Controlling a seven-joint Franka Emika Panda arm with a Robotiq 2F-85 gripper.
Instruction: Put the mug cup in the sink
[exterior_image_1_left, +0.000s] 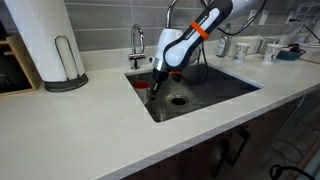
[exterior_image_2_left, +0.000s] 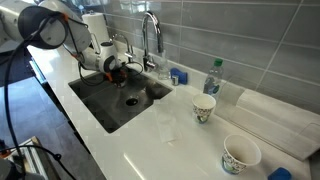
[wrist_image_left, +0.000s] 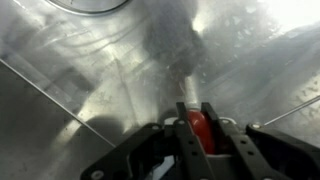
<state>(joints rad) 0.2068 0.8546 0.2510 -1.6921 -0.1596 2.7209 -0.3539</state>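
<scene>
The robot's gripper should release the mug cup, now down inside the sink near the faucet, on the sink's bottom beside the drain (exterior_image_1_left: 146, 98), toward the paper-towel roll.
The mug cup (wrist_image_left: 201, 130), red between my fingers, is held by my gripper (wrist_image_left: 192, 108), which is shut on it. In both exterior views the gripper (exterior_image_1_left: 152, 84) (exterior_image_2_left: 119, 68) is down inside the sink (exterior_image_1_left: 215, 92) (exterior_image_2_left: 105, 108), at the end near the faucet, with the red of the mug (exterior_image_1_left: 141, 85) (exterior_image_2_left: 112, 68) beside it. The round drain (exterior_image_1_left: 178, 99) (exterior_image_2_left: 131, 100) lies a little way off. The wrist view shows the steel sink wall and floor (wrist_image_left: 90, 70) close ahead. I cannot tell whether the mug touches the sink floor.
A faucet (exterior_image_1_left: 137, 45) (exterior_image_2_left: 150, 35) stands behind the sink. A paper-towel roll (exterior_image_1_left: 45, 45) stands on the white counter. Patterned cups (exterior_image_2_left: 203, 108) (exterior_image_2_left: 240, 153), a clear glass (exterior_image_2_left: 165, 125) and a water bottle (exterior_image_2_left: 213, 75) stand on the counter beyond the sink.
</scene>
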